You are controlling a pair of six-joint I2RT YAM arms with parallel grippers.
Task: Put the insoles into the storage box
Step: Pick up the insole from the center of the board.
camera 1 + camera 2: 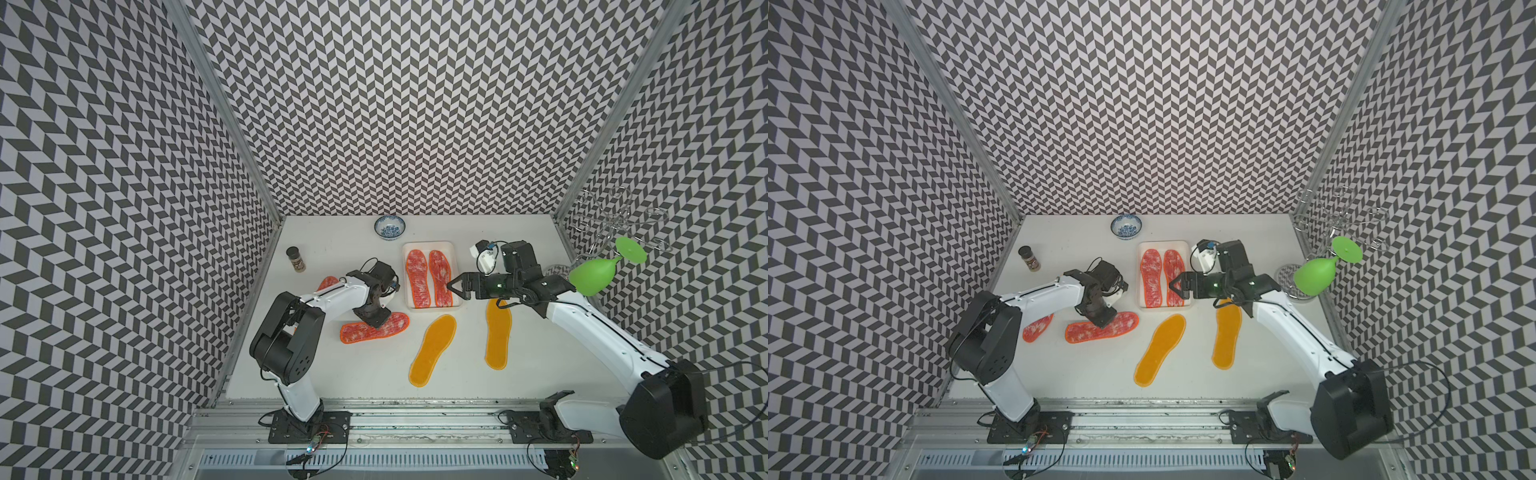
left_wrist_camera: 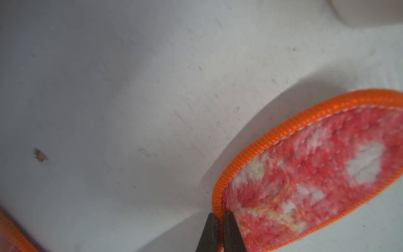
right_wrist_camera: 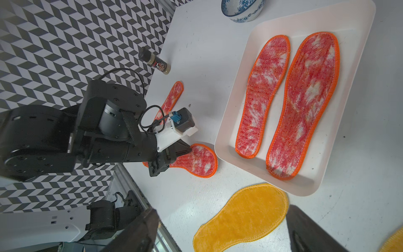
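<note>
Next, I close my right gripper on the middle of the free long edge (image 1: pixel 374 338) (image 3: pixel 174 167) of the mottled insole in my left gripper, opposite that gripper's fingers.
The storage box (image 1: pixel 428 245) (image 1: pixel 1163 244) (image 3: pixel 239 72) is a white tray holding two mottled red-and-white insoles (image 1: pixel 417 278) (image 3: pixel 305 104) side by side. My left gripper (image 1: pixel 376 322) (image 2: pixel 220 218) is shut on the orange edge of a third mottled insole (image 1: pixel 395 324) (image 1: pixel 1119 326) (image 2: pixel 305 174) lying left of the box. A fourth mottled insole (image 1: pixel 327 282) (image 1: pixel 1037 328) lies partly hidden under the left arm. Two yellow-orange insoles (image 1: pixel 432 351) (image 1: pixel 498 336) lie flat in front of the box. My right gripper (image 1: pixel 455 289) (image 3: pixel 222 235) hangs open and empty over the box's near right corner.
A blue-and-white bowl (image 1: pixel 389 227) sits behind the box. At the back left stands a spice jar (image 1: pixel 296 258). A green plastic goblet (image 1: pixel 594 274) hangs from a wire rack (image 1: pixel 615 220) at the right wall. Patterned walls close three sides.
</note>
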